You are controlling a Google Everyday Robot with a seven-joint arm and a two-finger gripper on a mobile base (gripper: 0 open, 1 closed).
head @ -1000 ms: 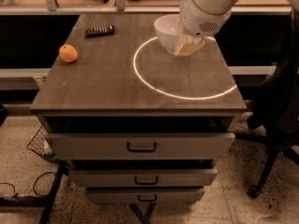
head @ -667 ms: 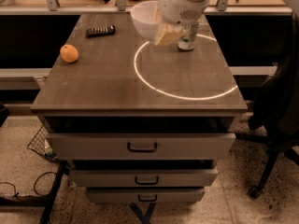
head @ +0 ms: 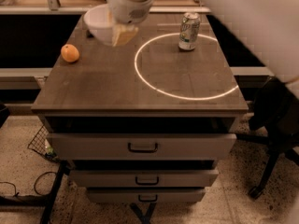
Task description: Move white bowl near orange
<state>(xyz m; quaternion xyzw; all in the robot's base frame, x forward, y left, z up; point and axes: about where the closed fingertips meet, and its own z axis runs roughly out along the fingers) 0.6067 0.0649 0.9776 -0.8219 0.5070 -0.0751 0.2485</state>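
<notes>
Next, I release the white bowl on the brown tabletop [head: 83, 59] between the orange and the white circle marked on it.
The white bowl [head: 98, 24] is held above the far left part of the brown tabletop [head: 117, 87]. My gripper [head: 121, 33] is shut on the bowl's right rim, with a pale fingertip [head: 125, 34] showing below it. The orange [head: 70, 53] lies on the table's left side, a short way left of and nearer than the bowl. The bowl does not touch the orange.
A green-and-white soda can [head: 189, 31] stands at the far right inside a bright ring of light [head: 154, 88]. My white arm fills the top right. The table's drawer handle [head: 142, 148] faces front. A dark chair base [head: 268, 171] stands on the right.
My gripper has carried the white bowl leftwards across the far edge of the table, towards the orange. The soda can behind it has come into view.
</notes>
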